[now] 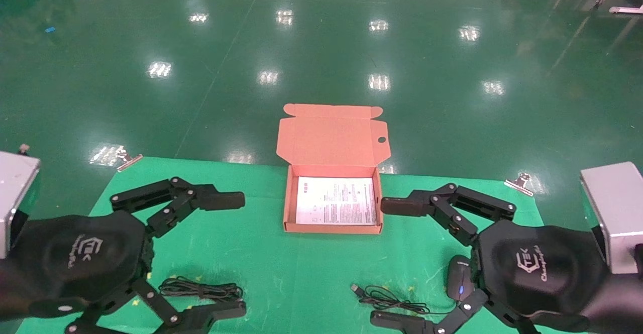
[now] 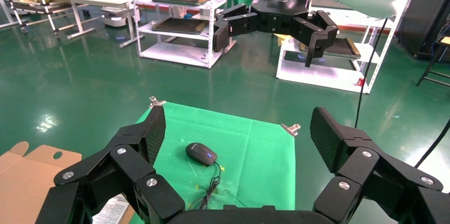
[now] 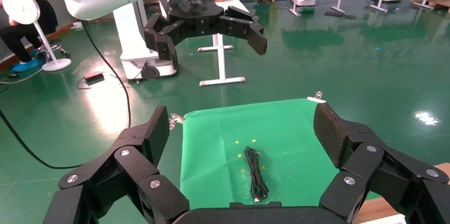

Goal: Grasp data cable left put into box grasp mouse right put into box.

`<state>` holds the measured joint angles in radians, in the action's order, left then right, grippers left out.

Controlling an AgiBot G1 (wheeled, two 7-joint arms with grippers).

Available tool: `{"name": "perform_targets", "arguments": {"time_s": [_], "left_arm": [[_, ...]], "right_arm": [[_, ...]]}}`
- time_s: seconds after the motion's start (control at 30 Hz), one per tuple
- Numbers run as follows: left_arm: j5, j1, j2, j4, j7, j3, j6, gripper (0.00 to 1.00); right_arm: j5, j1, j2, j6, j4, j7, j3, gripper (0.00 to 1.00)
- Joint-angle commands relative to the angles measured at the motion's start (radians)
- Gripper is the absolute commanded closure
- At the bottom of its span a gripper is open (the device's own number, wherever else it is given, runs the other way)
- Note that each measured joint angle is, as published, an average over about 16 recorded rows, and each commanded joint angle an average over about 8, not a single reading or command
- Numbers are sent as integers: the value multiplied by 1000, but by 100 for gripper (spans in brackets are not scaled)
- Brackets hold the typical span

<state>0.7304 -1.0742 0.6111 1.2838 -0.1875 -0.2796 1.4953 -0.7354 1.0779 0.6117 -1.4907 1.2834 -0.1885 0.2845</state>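
Observation:
The robot's left gripper should close on the tied middle (image 1: 200, 289) of the data cable, since the loops are bunched narrow there.
The orange-brown box (image 1: 287, 199) lies open at the table's far middle, lid flap (image 1: 329, 135) standing back, a white printed sheet on its bottom. The data cable (image 1: 201, 290), a tied black coil, lies near the front left; it also shows in the right wrist view (image 3: 254, 173). The black mouse (image 1: 459, 276) with its blue light lies front right, its cord (image 1: 387, 299) trailing left; it also shows in the left wrist view (image 2: 200, 153). My left gripper (image 1: 236, 255) is open and empty above the cable. My right gripper (image 1: 384, 262) is open and empty above the mouse's cord.
A green cloth (image 1: 281, 273) covers the table, held by metal clips (image 1: 125, 159) at the far corners. Grey blocks stand at the left edge (image 1: 15, 173) and right edge (image 1: 615, 208). Shiny green floor lies beyond the table's far edge.

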Motion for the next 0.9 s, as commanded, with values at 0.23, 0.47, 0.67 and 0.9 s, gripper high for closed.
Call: {"name": "perform_targets", "arguments": {"time_s": [0.23,0.47,0.67,0.9], "left_arm": [[0,0,0,0,0,0,0,0],[0,0,0,0,0,0,0,0],[2,-1,1,-1,0,-1,-2,0],[23,-19,6,1,11,-7,2,0]], "right_arm": [[0,0,0,0,0,0,0,0],[0,0,0,0,0,0,0,0],[1,0,0,-1,0,0,-1,0],[-32,18,-5,-5,5,10,8,0]]}}
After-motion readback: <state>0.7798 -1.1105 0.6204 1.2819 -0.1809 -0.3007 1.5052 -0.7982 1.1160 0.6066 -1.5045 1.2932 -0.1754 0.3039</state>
